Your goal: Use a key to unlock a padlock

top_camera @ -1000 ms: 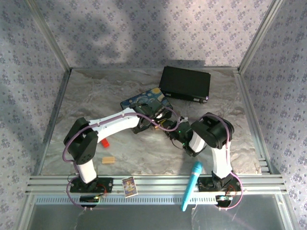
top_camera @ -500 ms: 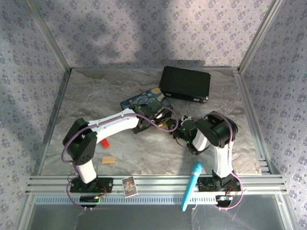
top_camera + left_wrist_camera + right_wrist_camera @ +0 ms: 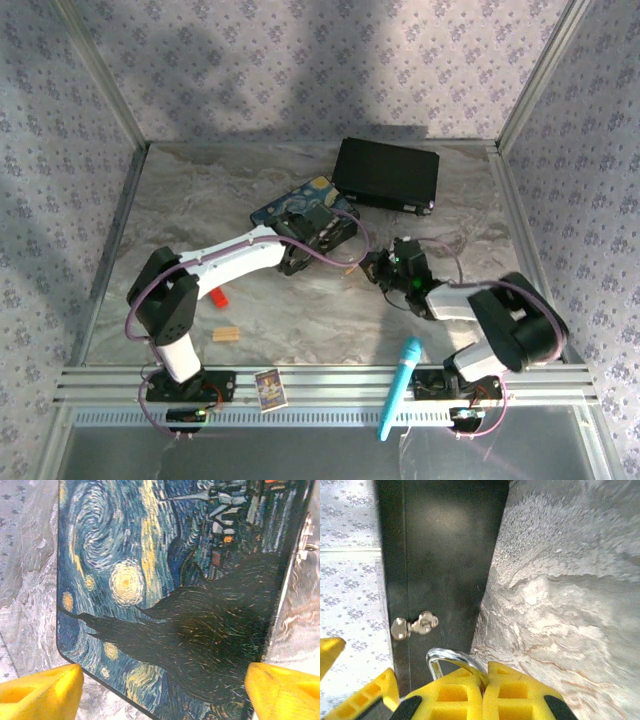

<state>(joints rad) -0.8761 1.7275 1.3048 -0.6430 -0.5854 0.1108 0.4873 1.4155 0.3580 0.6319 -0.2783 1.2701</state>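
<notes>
My right gripper should let the padlock go on the bare tabletop (image 3: 383,293) between the black box and the blue microphone. The padlock is now held at mid-table.
My right gripper (image 3: 484,680) is shut on the padlock, whose thin silver shackle (image 3: 451,659) arches out from between the yellow fingers; its body is hidden by them. In the top view this gripper (image 3: 392,262) sits at mid-table, right of the left gripper (image 3: 336,234). The left gripper (image 3: 162,690) is open wide, and its yellow fingertips (image 3: 42,690) hold nothing. It hovers over the painted tin (image 3: 165,580). The key is hidden from view.
A black box (image 3: 385,175) lies at the back, its silver latches on its front side. The painted tin (image 3: 300,205) lies left of it. A red block (image 3: 218,297), a wooden block (image 3: 227,334), a card (image 3: 270,388) and a blue microphone (image 3: 398,385) lie near the front.
The left gripper has opened wider over the tin. The right arm's elbow swung out to the right, and its gripper moved right, away from the left gripper, with the padlock.
</notes>
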